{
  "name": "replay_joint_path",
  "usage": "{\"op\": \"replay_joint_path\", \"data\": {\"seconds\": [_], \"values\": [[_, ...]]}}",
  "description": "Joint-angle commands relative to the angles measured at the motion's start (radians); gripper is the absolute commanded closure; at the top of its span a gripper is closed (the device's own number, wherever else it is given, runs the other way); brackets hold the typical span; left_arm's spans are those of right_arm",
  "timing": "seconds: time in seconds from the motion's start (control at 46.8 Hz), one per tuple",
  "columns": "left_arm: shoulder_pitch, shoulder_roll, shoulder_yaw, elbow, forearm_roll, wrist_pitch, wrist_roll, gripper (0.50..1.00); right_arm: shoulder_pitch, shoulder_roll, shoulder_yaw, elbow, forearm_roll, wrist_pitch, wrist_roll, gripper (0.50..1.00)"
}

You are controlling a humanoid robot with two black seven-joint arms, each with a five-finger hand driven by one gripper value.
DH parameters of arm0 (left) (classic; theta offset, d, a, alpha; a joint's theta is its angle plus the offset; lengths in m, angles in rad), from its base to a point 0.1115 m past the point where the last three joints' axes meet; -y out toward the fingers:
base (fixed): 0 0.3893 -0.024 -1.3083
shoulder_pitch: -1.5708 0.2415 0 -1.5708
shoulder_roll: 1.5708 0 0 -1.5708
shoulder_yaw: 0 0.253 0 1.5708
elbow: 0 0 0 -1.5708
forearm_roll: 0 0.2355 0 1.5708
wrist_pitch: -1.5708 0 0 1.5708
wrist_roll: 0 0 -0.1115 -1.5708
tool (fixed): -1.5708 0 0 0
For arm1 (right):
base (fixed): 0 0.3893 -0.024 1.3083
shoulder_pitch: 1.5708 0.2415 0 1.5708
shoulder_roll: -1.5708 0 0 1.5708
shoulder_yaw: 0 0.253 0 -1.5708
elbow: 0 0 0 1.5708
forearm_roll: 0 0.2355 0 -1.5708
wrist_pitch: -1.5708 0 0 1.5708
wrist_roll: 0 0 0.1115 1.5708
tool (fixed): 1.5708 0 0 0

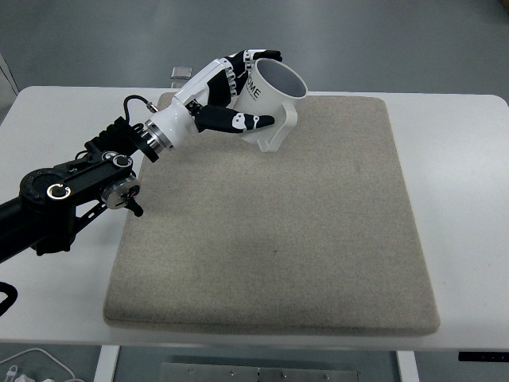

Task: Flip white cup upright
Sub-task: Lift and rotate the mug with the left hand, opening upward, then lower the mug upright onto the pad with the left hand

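Next, my left gripper sets the white cup down on the beige mat (246, 189) near the mat's middle, a little toward the arm's side, and lets go.
A white cup (274, 99) with dark lettering on its side is held up over the far middle part of the beige mat (278, 239), its open mouth facing up and slightly toward the far side, its handle pointing to the near right. My left hand (238, 91) wraps around the cup's left side. The thumb (238, 122) lies across the front and the fingers (254, 57) curl over the far rim. The left arm (71, 191) reaches in from the lower left. The right arm does not show.
The mat covers most of a white table (461, 159). A small grey clip-like object (181, 74) sits at the table's far edge behind the hand. Cables lie on the floor at the lower left.
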Motion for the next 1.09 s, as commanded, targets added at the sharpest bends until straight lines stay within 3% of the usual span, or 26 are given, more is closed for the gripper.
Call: {"op": "replay_joint_path", "data": {"seconds": [0.0, 0.535, 1.069], "values": [[0.026, 0.003, 0.001, 0.012, 0.001, -0.011, 0.000, 1.000, 0.000, 0.000, 0.000, 0.000, 0.000, 0.000, 0.000, 0.570], [0.089, -0.007, 0.009, 0.199, 0.001, -0.158, 0.000, 1.000, 0.000, 0.000, 0.000, 0.000, 0.000, 0.000, 0.000, 0.570], [0.073, -0.015, 0.010, 0.206, 0.007, -0.201, 0.000, 1.000, 0.000, 0.000, 0.001, 0.000, 0.000, 0.000, 0.000, 0.570]]}}
